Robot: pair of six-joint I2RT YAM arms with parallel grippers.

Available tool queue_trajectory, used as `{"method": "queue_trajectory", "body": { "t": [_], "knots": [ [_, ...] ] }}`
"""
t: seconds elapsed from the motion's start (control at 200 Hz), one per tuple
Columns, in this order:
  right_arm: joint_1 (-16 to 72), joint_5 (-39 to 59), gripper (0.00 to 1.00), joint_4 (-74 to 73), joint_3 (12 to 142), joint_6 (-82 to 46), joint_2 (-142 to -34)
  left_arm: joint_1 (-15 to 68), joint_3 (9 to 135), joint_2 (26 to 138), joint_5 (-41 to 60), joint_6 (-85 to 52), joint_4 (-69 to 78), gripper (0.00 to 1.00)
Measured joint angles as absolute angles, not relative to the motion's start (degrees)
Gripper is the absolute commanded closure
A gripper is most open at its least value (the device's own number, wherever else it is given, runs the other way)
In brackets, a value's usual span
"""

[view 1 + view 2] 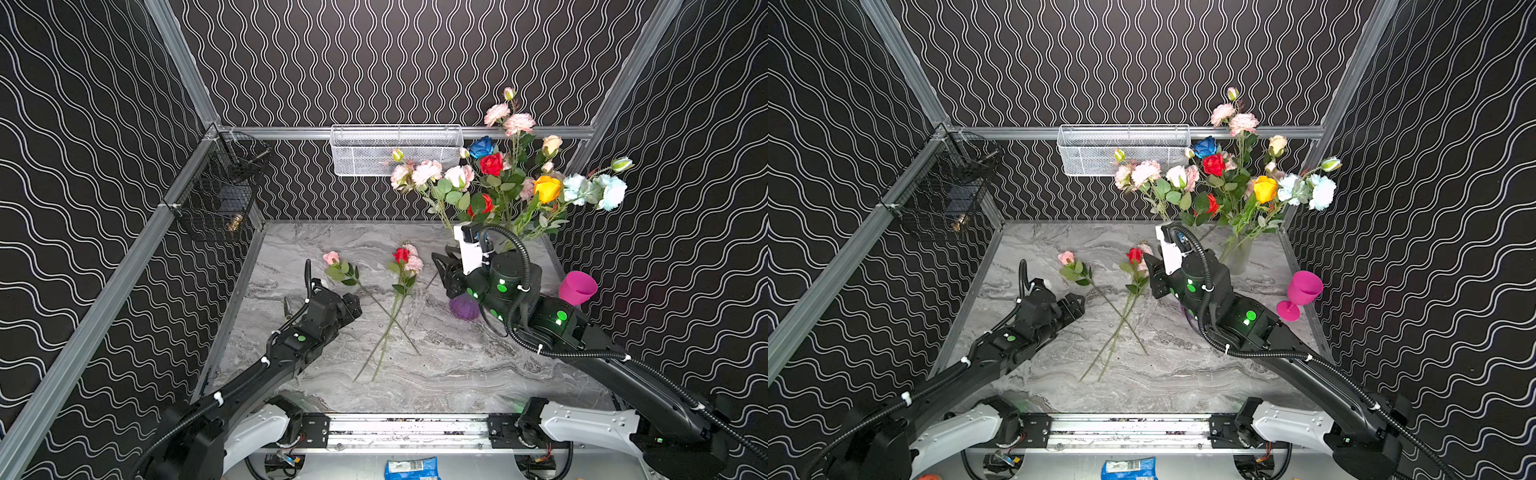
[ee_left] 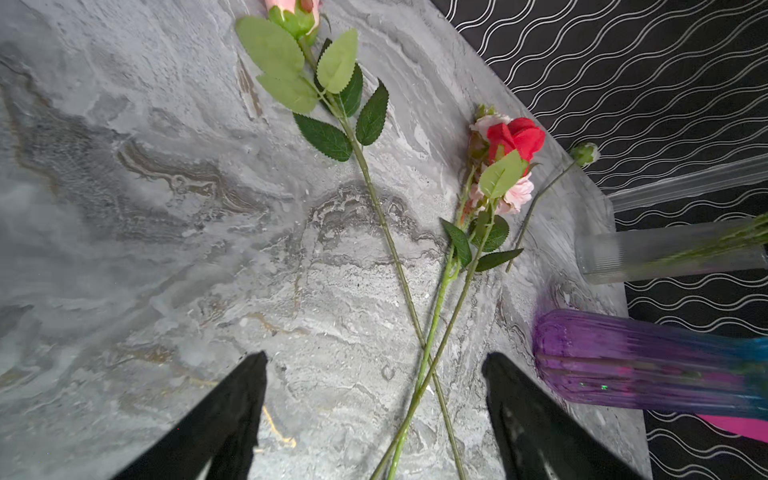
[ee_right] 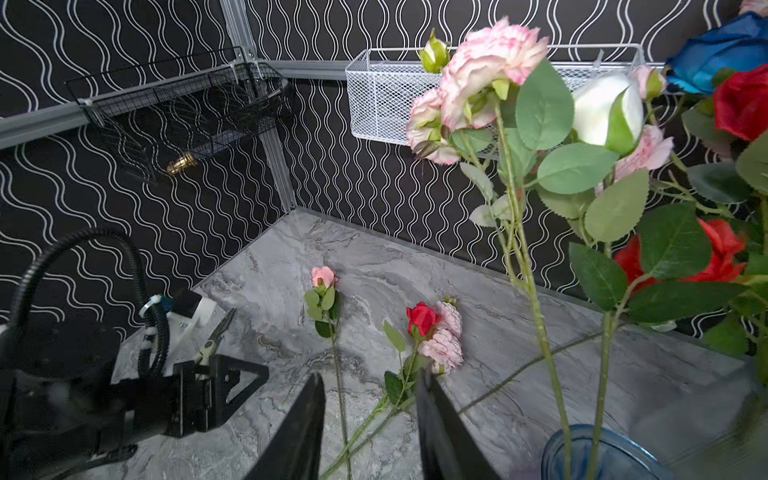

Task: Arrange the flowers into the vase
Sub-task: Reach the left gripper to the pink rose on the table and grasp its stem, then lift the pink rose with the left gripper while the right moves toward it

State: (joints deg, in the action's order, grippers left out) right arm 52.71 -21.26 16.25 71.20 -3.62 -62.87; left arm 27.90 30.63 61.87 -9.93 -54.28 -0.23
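The pink rosebud's stem (image 1: 361, 289) (image 2: 364, 168) is next for my left gripper. It should go there and close just below the rosebud's lowest dark green leaves.
Most of the flowers (image 1: 511, 178) stand as a bouquet at the back right: pink, red, blue, orange, white and pale-blue blooms. Some stems go into a clear ribbed vase (image 1: 1237, 255). Others go into a purple vase (image 1: 464, 308) whose rim is blue (image 3: 602, 453). A pink rosebud (image 1: 331, 257) and a red rose with a pink spray (image 1: 401, 254) lie on the marble table (image 1: 457, 374), their stems crossing. My left gripper (image 2: 376, 357) is open above the table, to the left of that crossing, holding nothing. My right gripper (image 3: 370, 376) hangs beside the purple vase, open and holding nothing.
A pink goblet (image 1: 577, 286) stands by the right wall. A white mesh basket (image 1: 395, 149) hangs on the back wall and a black wire basket (image 1: 220, 187) on the left wall. Small pliers (image 3: 216, 336) lie beside the left wrist.
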Motion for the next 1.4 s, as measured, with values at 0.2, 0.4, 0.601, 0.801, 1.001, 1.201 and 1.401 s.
{"method": "queue_trajectory", "body": {
  "t": [0.2,0.4,0.601,0.801,1.001,1.201,1.401],
  "knots": [
    [54.9,-23.6,0.61,16.3,69.3,-4.4,-63.1,26.1,40.3,75.5,-10.5,-55.0,0.3,0.20],
    [55.4,-24.9,0.60,15.9,63.2,-6.9,-57.9,25.5,51.4,90.4,-10.4,-52.8,-0.9,0.29],
    [55.5,-25.2,0.60,15.8,62.7,-7.0,-56.9,25.5,59.3,101.6,-10.3,-52.2,-3.4,0.33],
    [55.5,-25.8,0.60,14.6,61.6,-6.8,-56.4,25.5,61.4,107.1,-10.3,-52.5,-4.2,0.45],
    [55.5,-25.7,0.60,13.7,60.4,-6.9,-55.8,24.4,57.8,109.4,-10.2,-50.5,8.2,0.70],
    [55.5,-25.0,0.60,13.7,60.4,-7.4,-56.1,21.4,53.5,109.6,-5.3,-49.1,17.6,0.90],
    [55.5,-23.3,0.60,13.6,60.5,-8.4,-56.8,19.0,47.3,101.2,-3.8,-49.2,17.5,0.93]
  ]
}}
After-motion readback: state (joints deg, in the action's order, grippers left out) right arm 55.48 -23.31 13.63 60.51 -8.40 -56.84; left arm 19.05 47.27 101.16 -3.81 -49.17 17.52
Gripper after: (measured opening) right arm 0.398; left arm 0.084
